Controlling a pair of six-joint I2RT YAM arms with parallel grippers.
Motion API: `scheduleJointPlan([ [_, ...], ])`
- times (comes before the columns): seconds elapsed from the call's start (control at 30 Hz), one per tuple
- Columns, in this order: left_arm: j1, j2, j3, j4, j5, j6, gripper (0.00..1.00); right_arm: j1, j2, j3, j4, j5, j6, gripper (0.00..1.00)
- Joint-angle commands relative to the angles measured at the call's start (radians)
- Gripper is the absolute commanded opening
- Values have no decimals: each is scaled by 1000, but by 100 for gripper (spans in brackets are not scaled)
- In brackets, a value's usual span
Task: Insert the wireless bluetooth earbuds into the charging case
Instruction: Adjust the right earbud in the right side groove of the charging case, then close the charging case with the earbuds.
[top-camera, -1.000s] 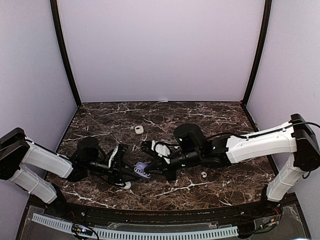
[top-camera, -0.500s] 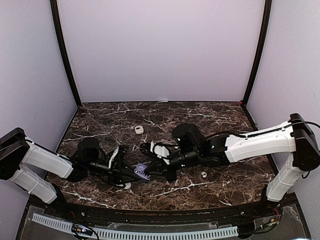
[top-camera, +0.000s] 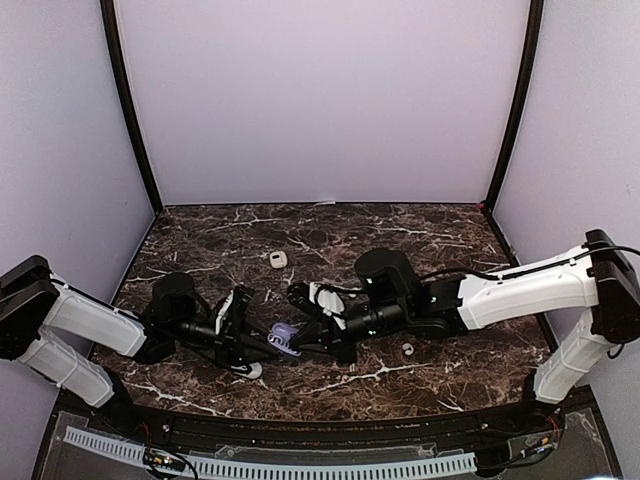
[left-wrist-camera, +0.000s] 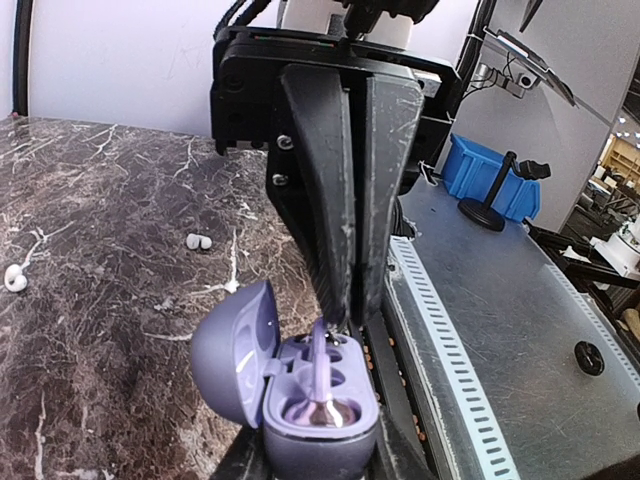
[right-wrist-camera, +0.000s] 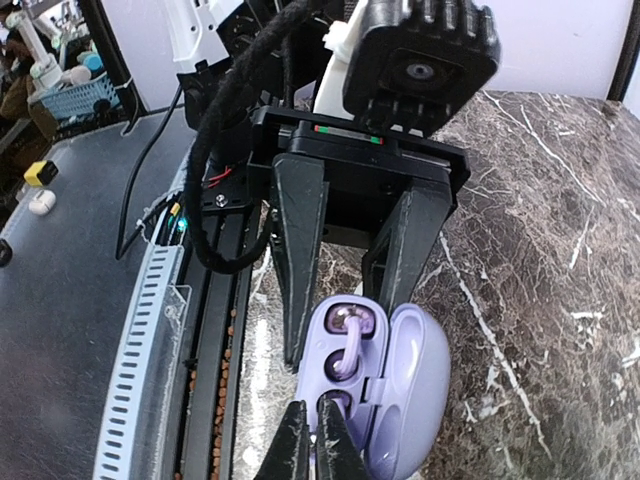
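Note:
Next, my left gripper lets go of the purple charging case on the marble table (top-camera: 235, 289) beside the small white object.
A purple charging case (left-wrist-camera: 320, 425) with its lid swung open sits between the fingers of my left gripper (right-wrist-camera: 340, 325), which is shut on it, just above the table at front centre (top-camera: 285, 338). A purple earbud (right-wrist-camera: 347, 350) lies in the case, its stem (left-wrist-camera: 322, 360) sticking up. My right gripper (right-wrist-camera: 318, 415) faces the left one. It is open just a crack, with its tips (left-wrist-camera: 348, 318) at the case's near empty socket and nothing visible between them. Small white earbuds (top-camera: 408, 349) (top-camera: 253, 370) lie loose on the marble.
A small white object (top-camera: 278, 259) lies further back on the marble table (top-camera: 430, 240). Two more white buds (left-wrist-camera: 198, 241) (left-wrist-camera: 14, 278) show in the left wrist view. A black front rail with a white perforated strip (top-camera: 300, 467) borders the near edge.
The right arm has drawn back slightly to the right, and its jaws have parted by a hair. The left arm and the case have stayed put.

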Motion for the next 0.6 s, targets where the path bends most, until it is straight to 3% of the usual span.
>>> scheduleJointPlan([
  [0.0, 1, -22, 9, 52, 19, -1, 17, -12, -63, -33, 23, 9, 21, 7],
  [0.57, 0, -19, 19, 35, 18, 8, 17, -36, -82, -75, 30, -10, 59, 10],
])
